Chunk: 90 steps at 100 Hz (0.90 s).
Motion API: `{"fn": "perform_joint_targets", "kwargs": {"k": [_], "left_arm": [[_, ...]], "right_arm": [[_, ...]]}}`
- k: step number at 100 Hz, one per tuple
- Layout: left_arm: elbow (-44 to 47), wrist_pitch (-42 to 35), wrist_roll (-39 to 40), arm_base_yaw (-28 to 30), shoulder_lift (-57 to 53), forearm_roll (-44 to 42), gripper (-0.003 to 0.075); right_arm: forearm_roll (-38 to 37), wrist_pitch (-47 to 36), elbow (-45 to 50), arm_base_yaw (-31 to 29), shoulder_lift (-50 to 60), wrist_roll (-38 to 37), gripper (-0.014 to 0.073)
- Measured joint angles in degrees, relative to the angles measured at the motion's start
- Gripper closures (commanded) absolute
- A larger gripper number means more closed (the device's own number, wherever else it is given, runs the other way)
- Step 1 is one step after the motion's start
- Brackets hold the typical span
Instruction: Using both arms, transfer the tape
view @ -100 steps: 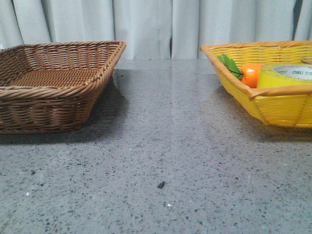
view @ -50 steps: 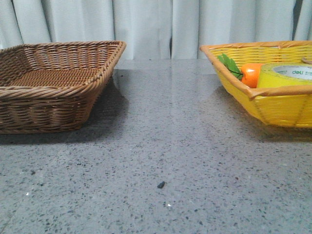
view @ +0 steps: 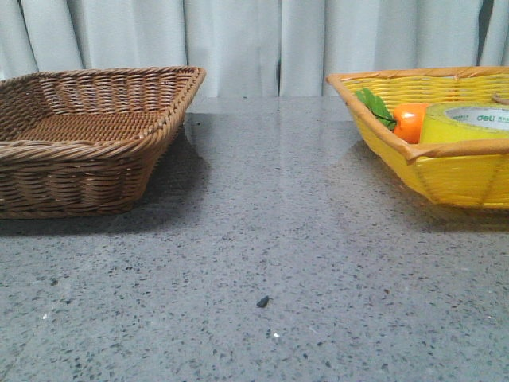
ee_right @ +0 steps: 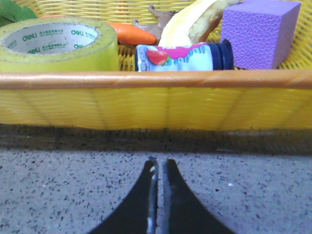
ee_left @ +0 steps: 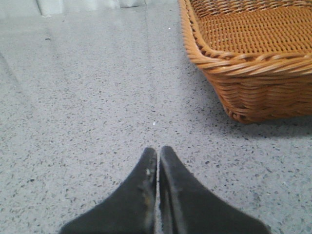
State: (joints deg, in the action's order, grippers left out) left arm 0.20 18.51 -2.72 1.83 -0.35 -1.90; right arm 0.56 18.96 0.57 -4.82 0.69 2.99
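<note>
The robot's right gripper will grip the side of the yellow tape roll (view: 435, 122) (ee_right: 3, 48) nearest the brown wicker basket, with one finger inside the roll's hole.
The yellow tape roll (view: 469, 123) lies flat in the yellow basket (view: 445, 171) at the right of the table. It also shows in the right wrist view (ee_right: 58, 46), its white core printed with green "deli". My right gripper (ee_right: 160, 163) is shut and empty, low over the table just outside the yellow basket's near rim (ee_right: 156, 80). My left gripper (ee_left: 158, 152) is shut and empty over bare table, beside the brown wicker basket (ee_left: 253, 63). Neither gripper shows in the front view.
The brown wicker basket (view: 87, 135) stands at the left. The yellow basket also holds an orange carrot (ee_right: 129, 34) with green leaves (view: 374, 107), a small printed bottle (ee_right: 183, 57), a banana (ee_right: 192, 22) and a purple cube (ee_right: 256, 31). A small dark speck (view: 262, 302) lies on the table.
</note>
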Motion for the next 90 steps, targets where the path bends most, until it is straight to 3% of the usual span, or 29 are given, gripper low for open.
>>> {"fn": "perform_joint_targets", "kwargs": {"k": [36, 55, 90], "left_arm": [[0.0, -5.9, 0.0, 0.0, 0.0, -0.5, 0.0741], [0.0, -6.0, 0.0, 0.0, 0.0, 4.6, 0.0741], [0.0, -7.4, 0.0, 0.0, 0.0, 5.2, 0.0741]], "right_arm": [[0.0, 0.0, 0.0, 0.0, 0.0, 0.0, 0.0668], [0.1, -1.9, 0.0, 0.0, 0.0, 0.0, 0.0668], [0.1, -6.1, 0.0, 0.0, 0.0, 0.0, 0.0668]]}}
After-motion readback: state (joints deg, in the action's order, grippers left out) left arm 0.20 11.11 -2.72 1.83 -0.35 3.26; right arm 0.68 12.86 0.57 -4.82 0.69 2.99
